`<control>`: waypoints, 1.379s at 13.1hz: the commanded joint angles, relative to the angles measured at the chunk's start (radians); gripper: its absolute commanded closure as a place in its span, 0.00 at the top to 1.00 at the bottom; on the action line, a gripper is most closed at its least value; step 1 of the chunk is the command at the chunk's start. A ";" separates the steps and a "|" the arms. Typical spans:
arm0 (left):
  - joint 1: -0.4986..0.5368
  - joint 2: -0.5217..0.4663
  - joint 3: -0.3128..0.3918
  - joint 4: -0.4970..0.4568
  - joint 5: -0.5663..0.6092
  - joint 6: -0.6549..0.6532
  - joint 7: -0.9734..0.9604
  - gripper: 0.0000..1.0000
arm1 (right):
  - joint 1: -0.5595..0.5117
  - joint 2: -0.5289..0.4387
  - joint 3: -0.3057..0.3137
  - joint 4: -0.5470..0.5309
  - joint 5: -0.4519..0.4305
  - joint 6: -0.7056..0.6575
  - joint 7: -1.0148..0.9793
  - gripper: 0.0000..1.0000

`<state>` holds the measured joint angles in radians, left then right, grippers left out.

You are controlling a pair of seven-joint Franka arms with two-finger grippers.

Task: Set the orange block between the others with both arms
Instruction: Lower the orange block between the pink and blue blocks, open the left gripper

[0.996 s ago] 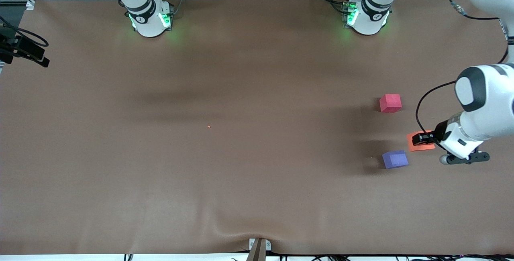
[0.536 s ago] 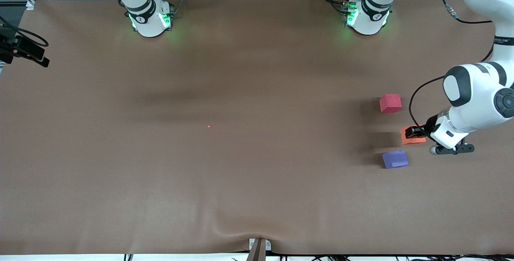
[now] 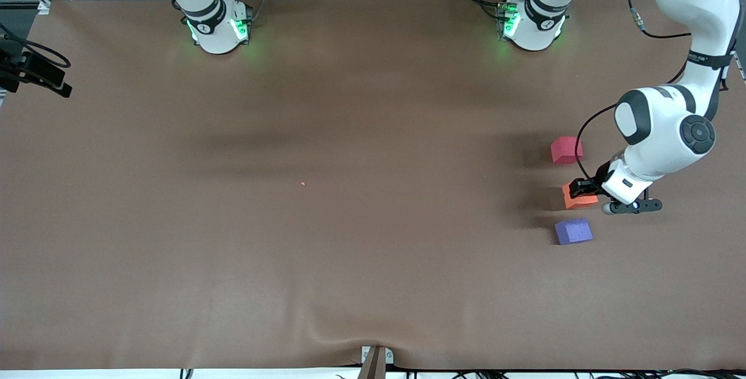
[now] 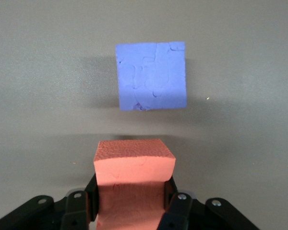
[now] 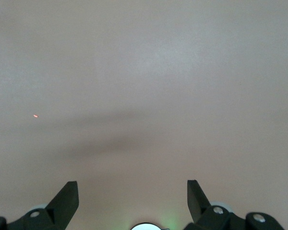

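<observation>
I need to let go of the orange block with my left gripper on the table (image 3: 571,196) (image 4: 139,167) between the pinkish-red cube and the purple-blue cube.
My left gripper (image 3: 580,190) is shut on the orange block (image 3: 577,198), which it holds just above the table. The block hangs over the gap between the pinkish-red cube (image 3: 566,150) and the purple-blue cube (image 3: 573,231). In the left wrist view the orange block (image 4: 134,165) sits between the black fingers (image 4: 91,197), with the purple-blue cube (image 4: 152,76) on the table ahead of it. The left gripper (image 4: 130,195) squeezes the block's sides. My right gripper (image 5: 131,189) is open over bare table with nothing in it. It shows at the front view's left edge; the right arm waits.
A tiny orange speck (image 3: 303,183) lies near the table's middle, also seen as the speck (image 5: 35,115). My black right gripper overhangs the table at the right arm's end. The brown cover bulges at the near edge (image 3: 326,335).
The left gripper has carried the orange block toward the right arm's end, from beside the two cubes to over the gap between them. The cubes and the right gripper have not moved.
</observation>
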<state>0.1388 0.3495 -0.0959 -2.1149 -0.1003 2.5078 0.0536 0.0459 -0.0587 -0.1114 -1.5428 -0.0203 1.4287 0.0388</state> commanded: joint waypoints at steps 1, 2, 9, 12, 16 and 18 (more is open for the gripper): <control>0.015 0.005 -0.011 -0.011 -0.019 0.032 0.026 0.00 | -0.015 0.005 0.013 0.016 -0.003 -0.013 0.001 1.00; 0.015 0.015 -0.011 -0.013 -0.021 0.046 0.038 0.00 | -0.014 0.005 0.013 0.016 -0.003 -0.013 0.001 1.00; 0.013 0.040 -0.025 -0.039 -0.019 0.108 0.058 0.00 | -0.008 0.008 0.015 0.016 -0.003 -0.013 0.001 1.00; 0.015 0.042 -0.030 -0.040 -0.019 0.108 0.104 0.00 | -0.008 0.008 0.015 0.015 -0.003 -0.013 0.001 1.00; 0.027 0.057 -0.030 -0.039 -0.019 0.108 0.153 0.00 | -0.006 0.010 0.016 0.015 -0.003 -0.014 0.001 1.00; 0.030 0.062 -0.030 -0.039 -0.019 0.108 0.157 0.00 | -0.006 0.010 0.018 0.015 -0.003 -0.013 0.001 1.00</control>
<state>0.1502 0.4080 -0.1138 -2.1459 -0.1003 2.5934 0.1774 0.0459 -0.0546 -0.1025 -1.5428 -0.0203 1.4282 0.0388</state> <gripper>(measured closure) 0.471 0.000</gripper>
